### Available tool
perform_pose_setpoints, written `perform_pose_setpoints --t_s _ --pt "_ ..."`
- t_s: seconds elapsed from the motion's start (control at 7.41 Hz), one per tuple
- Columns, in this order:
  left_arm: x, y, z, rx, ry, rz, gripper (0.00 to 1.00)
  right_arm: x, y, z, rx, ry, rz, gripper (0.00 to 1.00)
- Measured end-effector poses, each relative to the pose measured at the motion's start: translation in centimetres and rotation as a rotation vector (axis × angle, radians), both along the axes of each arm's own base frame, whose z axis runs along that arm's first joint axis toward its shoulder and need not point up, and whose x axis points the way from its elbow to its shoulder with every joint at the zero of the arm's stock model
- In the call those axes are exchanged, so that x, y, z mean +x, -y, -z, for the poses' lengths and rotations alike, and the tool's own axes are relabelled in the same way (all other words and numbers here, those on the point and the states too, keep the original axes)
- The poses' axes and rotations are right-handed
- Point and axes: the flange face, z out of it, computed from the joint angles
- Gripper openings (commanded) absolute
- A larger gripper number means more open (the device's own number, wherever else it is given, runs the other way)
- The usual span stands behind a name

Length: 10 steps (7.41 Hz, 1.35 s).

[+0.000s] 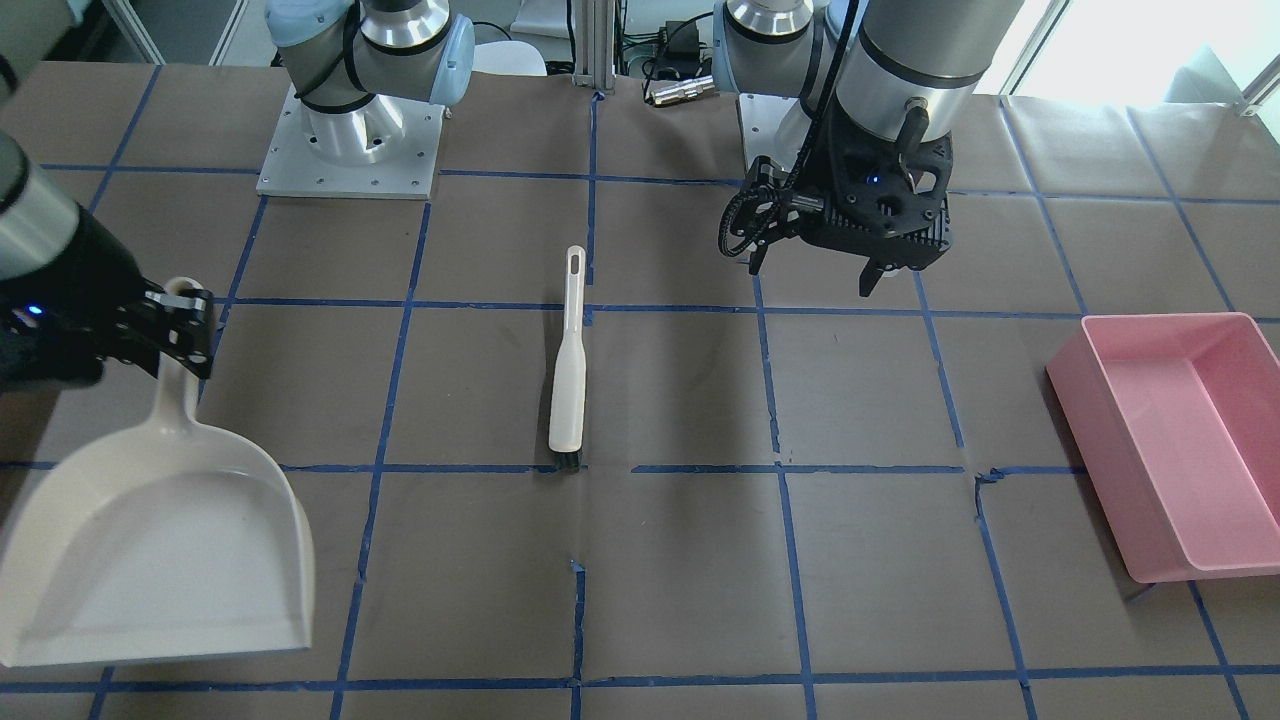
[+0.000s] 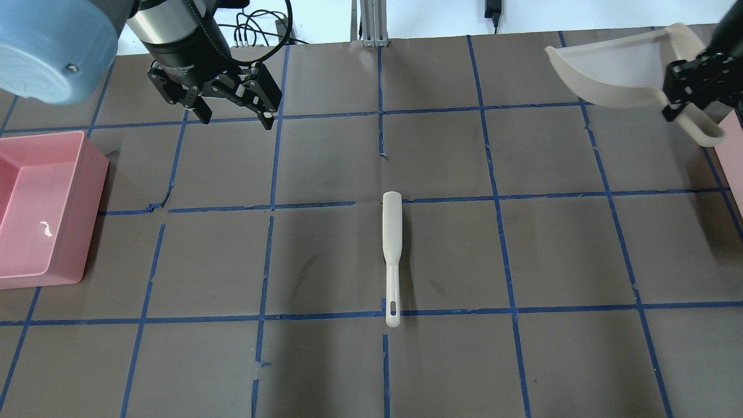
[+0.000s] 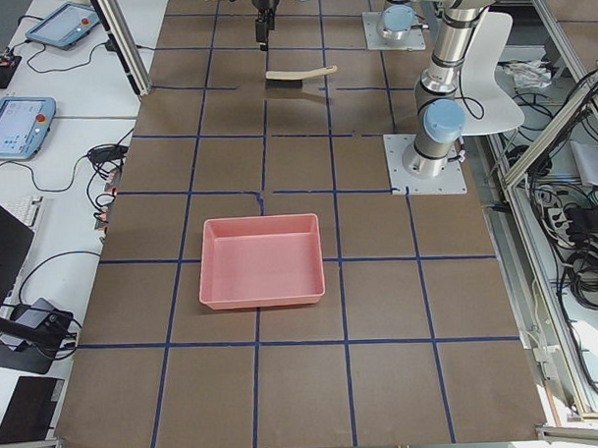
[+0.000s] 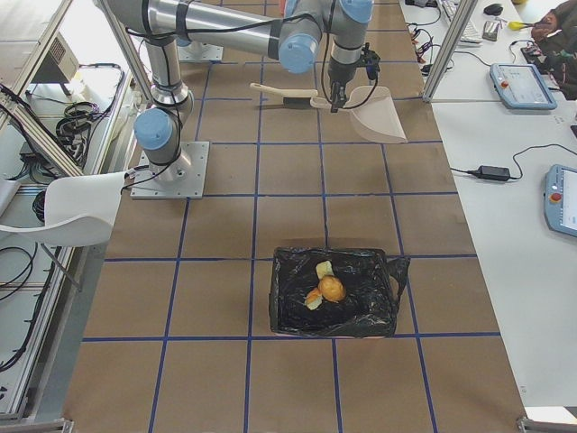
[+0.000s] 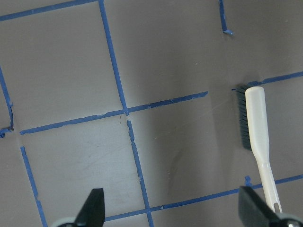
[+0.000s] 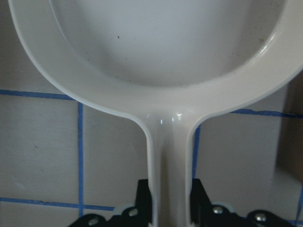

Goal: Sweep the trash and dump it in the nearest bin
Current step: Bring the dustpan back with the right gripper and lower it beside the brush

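Observation:
I should set the cream dustpan down with my right gripper on the blue tape line [image 1: 576,624] beyond the bristles of the brush.
A cream brush [image 1: 568,370] lies flat at the table's middle, bristle end away from the robot; it also shows in the overhead view [image 2: 392,255] and the left wrist view [image 5: 255,127]. My left gripper [image 1: 812,275] is open and empty, hanging above the table off to the brush's side [image 2: 235,119]. My right gripper [image 1: 185,330] is shut on the handle of a cream dustpan [image 1: 160,540] and holds it off the table, tilted [image 2: 615,69]. The right wrist view shows the pan [image 6: 156,42] empty but for specks.
A pink bin [image 1: 1180,440] stands at the table's end on my left [image 2: 35,209], with nothing inside. A black-lined bin [image 4: 335,293] at the end on my right holds an orange and scraps. Blue tape lines cross the brown tabletop.

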Motion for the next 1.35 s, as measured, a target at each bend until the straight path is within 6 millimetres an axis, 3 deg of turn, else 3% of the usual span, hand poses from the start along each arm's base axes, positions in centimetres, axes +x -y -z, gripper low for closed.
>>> perform_pose_setpoints --t_s 0.27,0.54,0.94,1.35 --pt "0.0 0.0 0.0 0.000 0.001 0.000 1.00 9.7 2.3 4.2 -0.045 0.009 0.053 0.14" --pt "0.0 0.0 0.0 0.000 0.001 0.001 1.00 17.9 2.7 8.2 -0.069 0.022 0.117 0.14" --pt "0.0 0.0 0.0 0.000 0.001 0.001 1.00 25.6 2.5 14.0 -0.081 0.036 0.156 0.15" --pt "0.0 0.0 0.0 0.000 0.001 0.000 1.00 28.8 1.6 16.7 -0.051 0.055 0.082 0.15"
